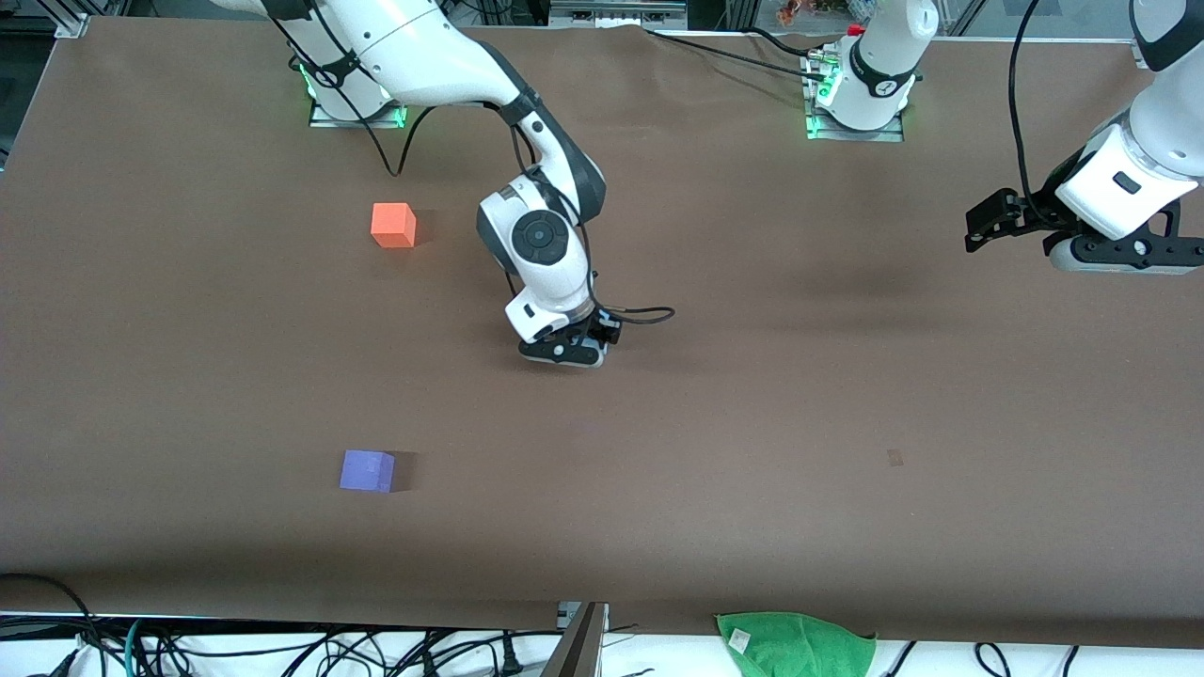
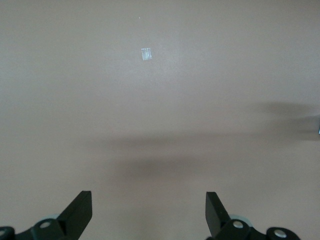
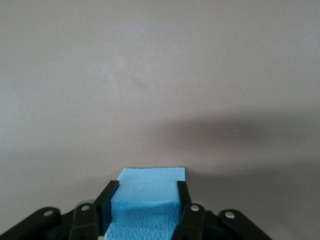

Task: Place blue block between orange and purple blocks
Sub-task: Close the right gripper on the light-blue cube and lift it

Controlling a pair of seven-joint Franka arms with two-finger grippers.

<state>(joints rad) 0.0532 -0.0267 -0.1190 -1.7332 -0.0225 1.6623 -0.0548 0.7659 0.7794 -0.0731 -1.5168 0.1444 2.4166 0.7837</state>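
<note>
Next, I release the blue block from my right gripper on the brown table, halfway (image 1: pixel 386 345) between the orange and purple blocks.
The blue block (image 3: pixel 151 177) sits between the fingers of my right gripper (image 3: pixel 145 192), which is shut on it. In the front view the right gripper (image 1: pixel 564 354) is low over the middle of the table and hides the block. The orange block (image 1: pixel 393 226) lies toward the right arm's end, farther from the front camera. The purple block (image 1: pixel 367 470) lies nearer to the front camera, roughly in line with the orange one. My left gripper (image 1: pixel 980 227) waits open and empty, up over the left arm's end of the table; its fingers (image 2: pixel 81 209) stand wide apart.
A green cloth (image 1: pixel 795 643) hangs at the table's front edge. A small pale patch (image 2: pixel 146 54) marks the brown table cover (image 1: pixel 752 423). Cables trail along the front edge and near the arm bases.
</note>
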